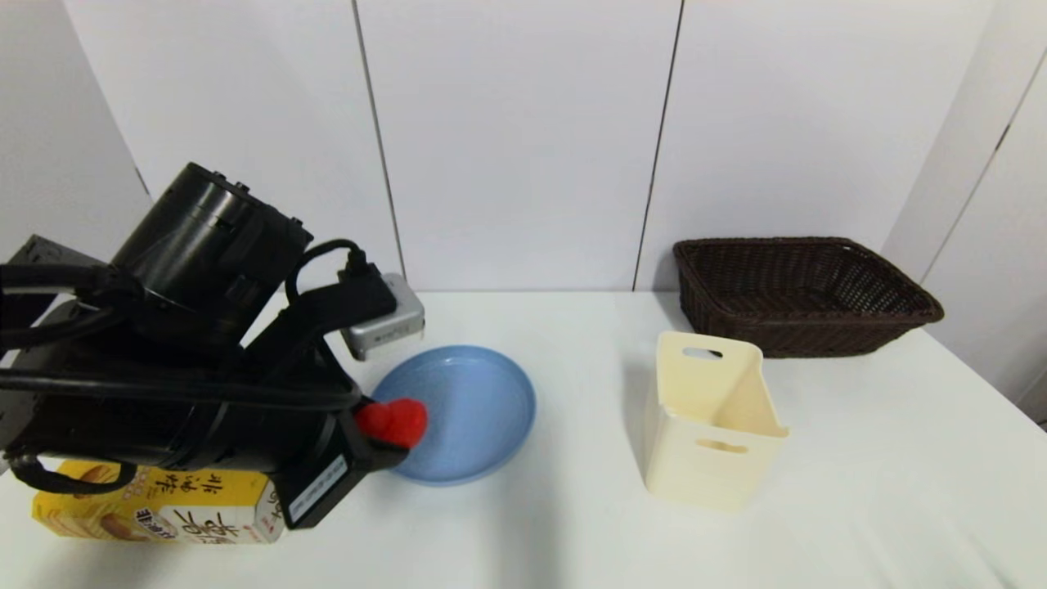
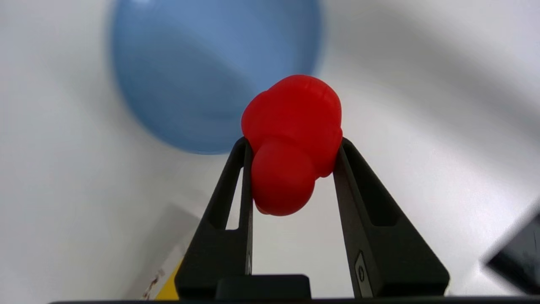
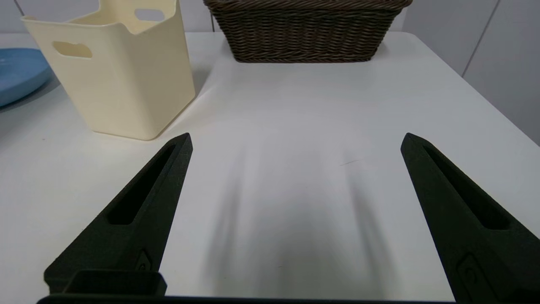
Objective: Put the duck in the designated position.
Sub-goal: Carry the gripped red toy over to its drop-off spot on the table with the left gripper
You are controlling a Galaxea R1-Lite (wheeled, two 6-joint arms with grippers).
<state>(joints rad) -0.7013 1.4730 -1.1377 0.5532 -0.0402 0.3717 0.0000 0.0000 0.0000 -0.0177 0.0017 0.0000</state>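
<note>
Next, I release the red duck from my left gripper on the bare table (image 1: 433,540) (image 2: 350,156) in front of the blue plate.
The small red duck (image 1: 393,420) is clamped between the fingers of my left gripper (image 1: 389,432), held in the air over the near-left rim of the blue plate (image 1: 470,409). Seen from the left wrist, the duck (image 2: 291,143) fills the gap between the two black fingers (image 2: 236,185), with the blue plate (image 2: 202,71) below and beyond it. My left gripper (image 2: 292,145) is shut on the duck. My right gripper (image 3: 295,141) is parked low over bare table at the right, its fingers wide open and empty. It is outside the head view.
A cream plastic bin (image 1: 710,421) stands right of the plate, and a dark wicker basket (image 1: 797,294) sits at the back right. A yellow snack box (image 1: 155,509) lies under my left arm at the table's front left.
</note>
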